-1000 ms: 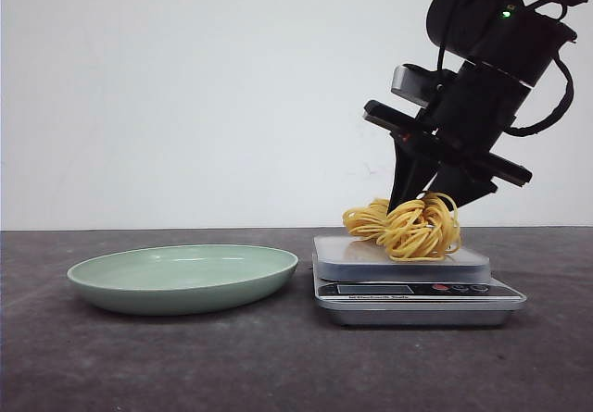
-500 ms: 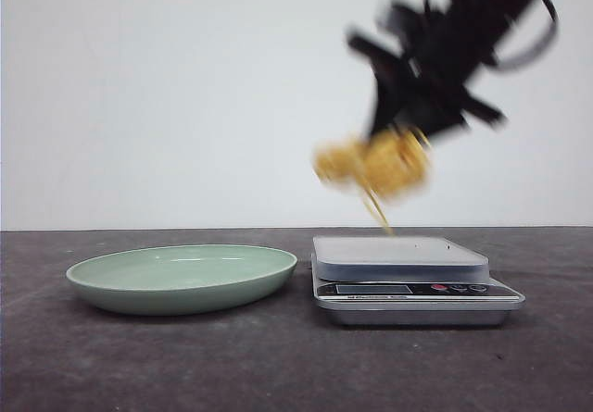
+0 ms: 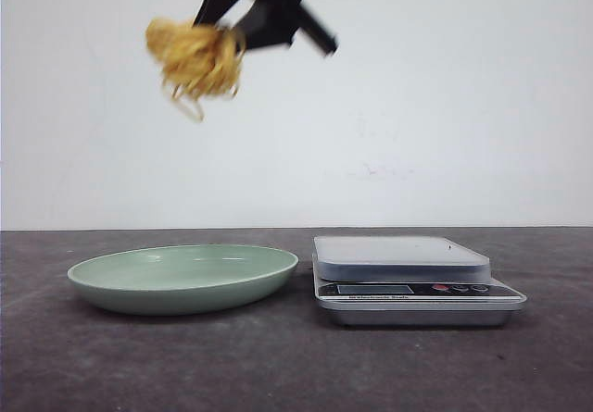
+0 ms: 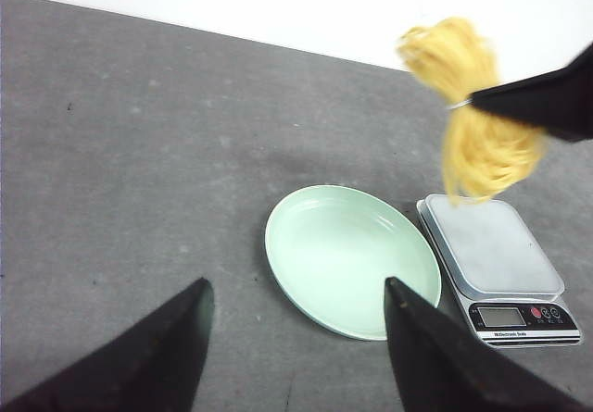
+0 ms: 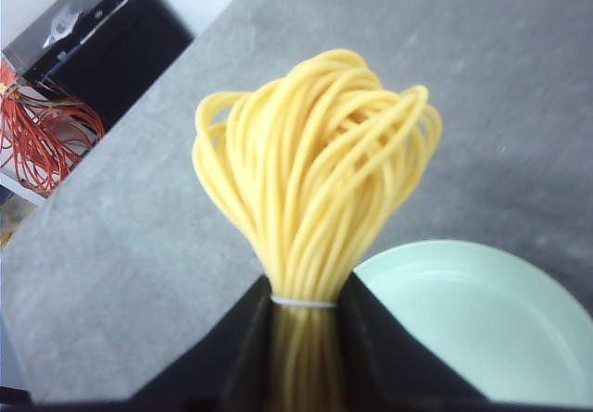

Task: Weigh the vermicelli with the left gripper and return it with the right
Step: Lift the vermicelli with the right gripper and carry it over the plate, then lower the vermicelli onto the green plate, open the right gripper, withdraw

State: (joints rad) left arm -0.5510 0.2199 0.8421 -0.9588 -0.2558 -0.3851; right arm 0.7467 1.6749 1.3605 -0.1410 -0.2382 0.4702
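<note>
I need to use my right gripper to set the yellow bundle of vermicelli, now held high above the plate, down on the middle of the green plate (image 3: 188, 264) (image 5: 474, 336).
My right gripper (image 3: 230, 25) is shut on the yellow vermicelli bundle (image 3: 195, 56) and holds it high in the air, above the left part of the green plate (image 3: 185, 276). In the right wrist view the fingers (image 5: 371, 338) pinch the bundle (image 5: 315, 199) at its white tie, with the plate (image 5: 473, 329) below. In the left wrist view my left gripper (image 4: 296, 292) is open and empty, high above the table near the plate (image 4: 347, 255), and the vermicelli (image 4: 473, 125) hangs from the right fingers (image 4: 537, 102) above the plate. The scale platform (image 3: 398, 248) is bare.
The grey kitchen scale (image 3: 417, 292) stands right of the plate on the dark table (image 3: 278, 366). A white wall is behind. In the right wrist view a black box (image 5: 102, 32) and orange cables (image 5: 37, 134) lie beyond the table's edge.
My right gripper lifted the vermicelli off the scale and swung it up and to the left, to above the plate. The scale platform is now bare.
</note>
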